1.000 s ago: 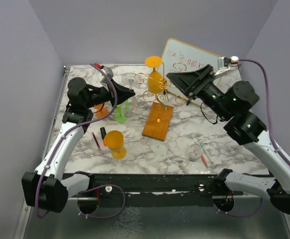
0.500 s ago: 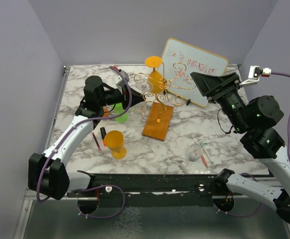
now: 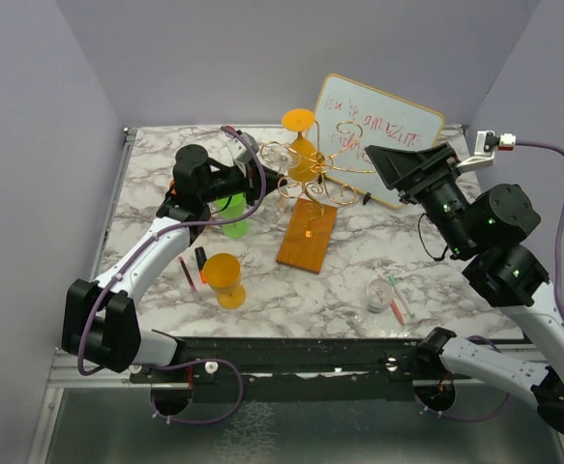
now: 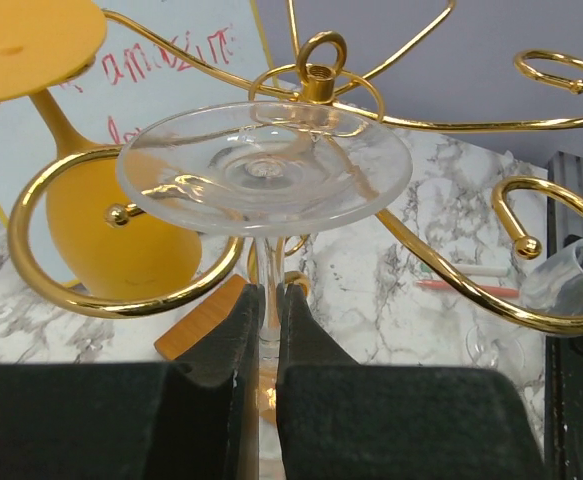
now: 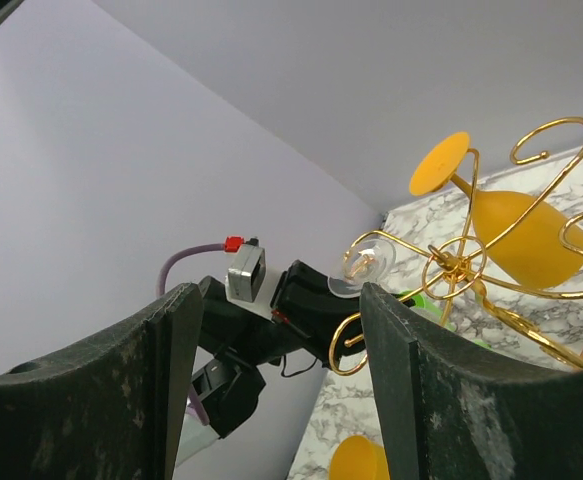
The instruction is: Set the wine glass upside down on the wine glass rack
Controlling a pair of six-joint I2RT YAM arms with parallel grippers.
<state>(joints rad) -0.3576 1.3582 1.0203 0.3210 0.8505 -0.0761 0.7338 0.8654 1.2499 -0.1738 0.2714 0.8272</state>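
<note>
My left gripper is going to release the clear wine glass in the gold curl point(image 3: 267, 162) point(image 4: 131, 235) next to the hanging orange wine glass.
My left gripper point(image 4: 268, 322) is shut on the stem of a clear wine glass point(image 4: 264, 165), held upside down with its round foot on top. The foot sits among the gold curled arms of the wine glass rack point(image 4: 111, 300), just in front of its central post. From above, my left gripper point(image 3: 250, 181) reaches the rack point(image 3: 320, 179) from the left, over its wooden base point(image 3: 307, 237). An orange wine glass point(image 3: 302, 150) hangs upside down on the rack. My right gripper point(image 3: 378, 159) hovers open right of the rack, holding nothing.
A whiteboard point(image 3: 383, 135) leans behind the rack. A green glass point(image 3: 231, 217) stands below the left arm, and an orange glass point(image 3: 225, 278) stands upright near the front left beside markers point(image 3: 189, 275). A clear cup point(image 3: 379, 293) and pens point(image 3: 398, 307) lie front right.
My left arm has carried the clear glass rightward from beside the green glass into the rack's curled arms. My right arm has drawn back to the right, away from the rack.
</note>
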